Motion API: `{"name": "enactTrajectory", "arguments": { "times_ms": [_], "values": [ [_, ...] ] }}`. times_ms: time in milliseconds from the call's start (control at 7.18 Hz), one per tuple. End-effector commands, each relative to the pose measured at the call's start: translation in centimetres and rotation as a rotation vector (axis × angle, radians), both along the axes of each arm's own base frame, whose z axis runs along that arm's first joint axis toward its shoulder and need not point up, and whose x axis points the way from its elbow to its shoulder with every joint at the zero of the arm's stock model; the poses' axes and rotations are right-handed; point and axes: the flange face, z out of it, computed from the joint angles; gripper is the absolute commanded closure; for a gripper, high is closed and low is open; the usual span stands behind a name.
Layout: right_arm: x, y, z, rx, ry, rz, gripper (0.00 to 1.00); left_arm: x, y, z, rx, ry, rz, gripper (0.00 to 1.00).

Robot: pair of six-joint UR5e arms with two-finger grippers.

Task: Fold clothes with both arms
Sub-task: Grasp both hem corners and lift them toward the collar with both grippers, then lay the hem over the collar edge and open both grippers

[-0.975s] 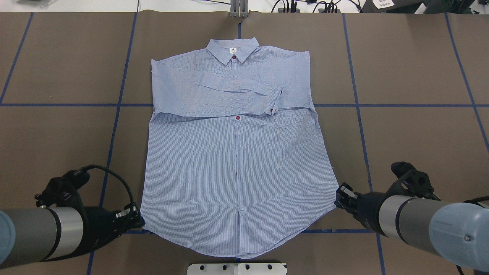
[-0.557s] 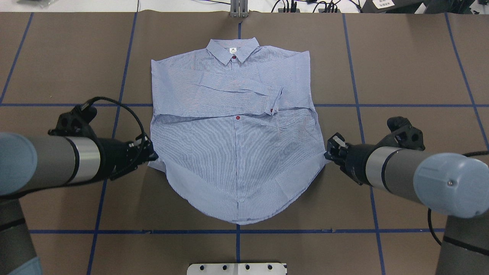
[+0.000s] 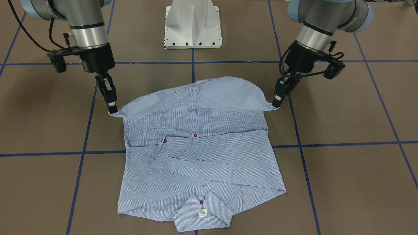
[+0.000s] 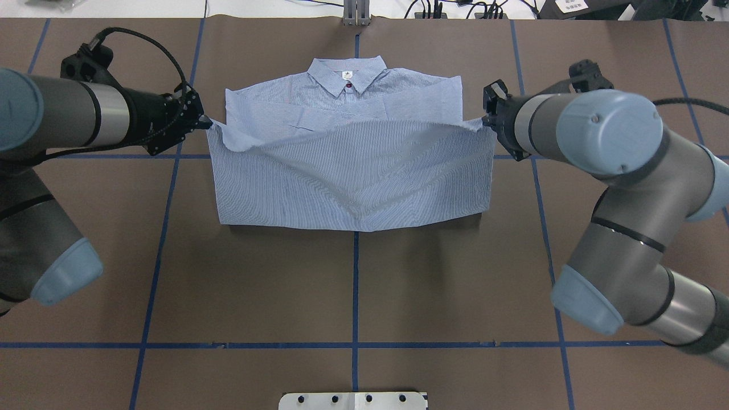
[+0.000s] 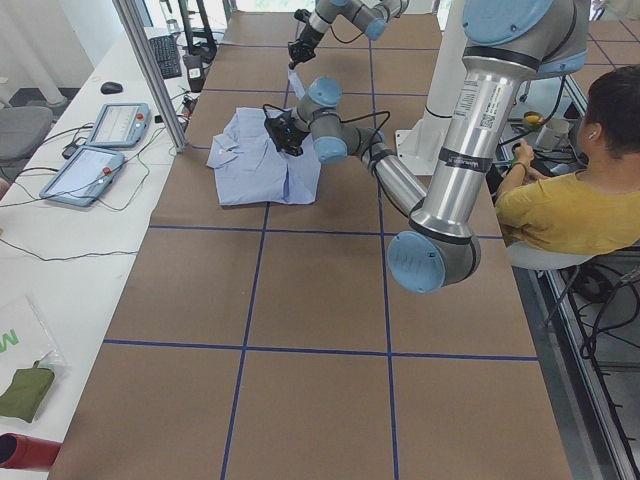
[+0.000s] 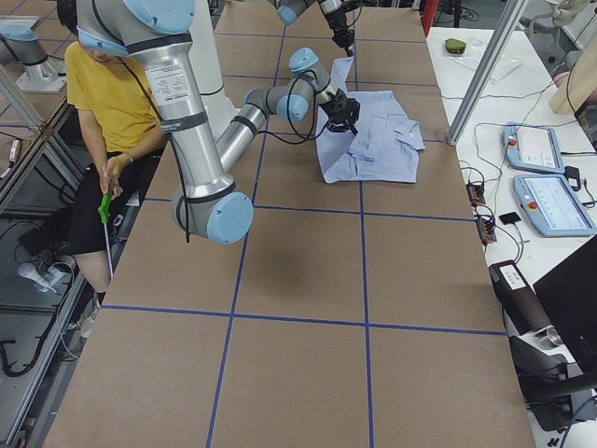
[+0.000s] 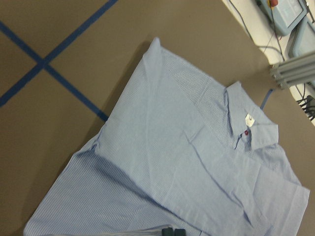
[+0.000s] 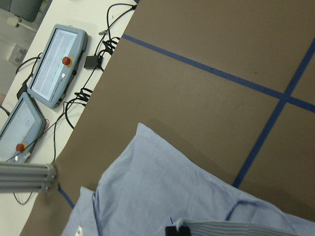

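Next, my left gripper releases the shirt's hem corner, now held raised above the chest, on the shirt's pointed shoulder tip (image 3: pixel 282 194) (image 7: pixel 155 45), at the sleeve fold on the gripper's side.
The light blue striped shirt (image 4: pixel 347 171) lies front up on the brown table, collar (image 4: pixel 347 74) at the far side, sleeves folded across the chest. My left gripper (image 4: pixel 204 121) is shut on the left hem corner. My right gripper (image 4: pixel 484 119) is shut on the right hem corner. Both hold the hem raised above the chest, so the lower half hangs doubled over the body. In the front-facing view the left gripper (image 3: pixel 276 103) and the right gripper (image 3: pixel 112 111) pinch the same corners of the shirt (image 3: pixel 199 153). The wrist views show the shirt (image 7: pixel 197 162) (image 8: pixel 147 196) below the fingertips.
The white pedestal base (image 4: pixel 353 400) stands at the near table edge. A metal post (image 4: pixel 356 14) and cables stand at the far edge. Teach pendants (image 8: pixel 54 69) lie beyond the table. A seated operator in yellow (image 5: pixel 570 200) is beside the robot. Blue tape lines cross the table.
Both grippers have moved away from the robot toward the collar, lifting the hem corners with them. The lower half of the shirt now hangs from the grippers over the body.
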Motion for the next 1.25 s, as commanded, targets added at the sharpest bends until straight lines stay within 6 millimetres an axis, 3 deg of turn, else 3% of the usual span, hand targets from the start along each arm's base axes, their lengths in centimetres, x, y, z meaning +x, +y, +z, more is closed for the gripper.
{"name": "enactTrajectory", "arguments": {
  "times_ms": [0,279,418,697,975,1115],
  "values": [
    [-0.6,-6.9,-0.1,-0.042,0.031,0.058,1.00,-0.6,-4.9,0.4,-0.009,0.006,-0.063,1.00],
    [-4.5,-12.3,3.4,-0.051,0.052,0.071,1.00,2.9,-10.0,2.7,-0.005,0.005,-0.074,1.00],
    [-6.5,-14.2,5.3,-0.044,0.051,0.067,1.00,4.3,-11.8,5.7,0.005,0.008,-0.077,1.00],
    [-8.6,-16.0,5.9,-0.061,0.069,0.064,1.00,6.6,-14.4,6.3,-0.001,-0.001,-0.078,1.00],
    [-10.3,-17.6,8.9,-0.036,0.098,0.035,1.00,9.0,-17.9,8.7,0.025,-0.035,-0.102,1.00],
    [-10.5,-17.8,8.8,-0.016,0.090,0.029,1.00,9.9,-19.5,10.0,0.059,-0.107,-0.108,1.00]
  ]
}}
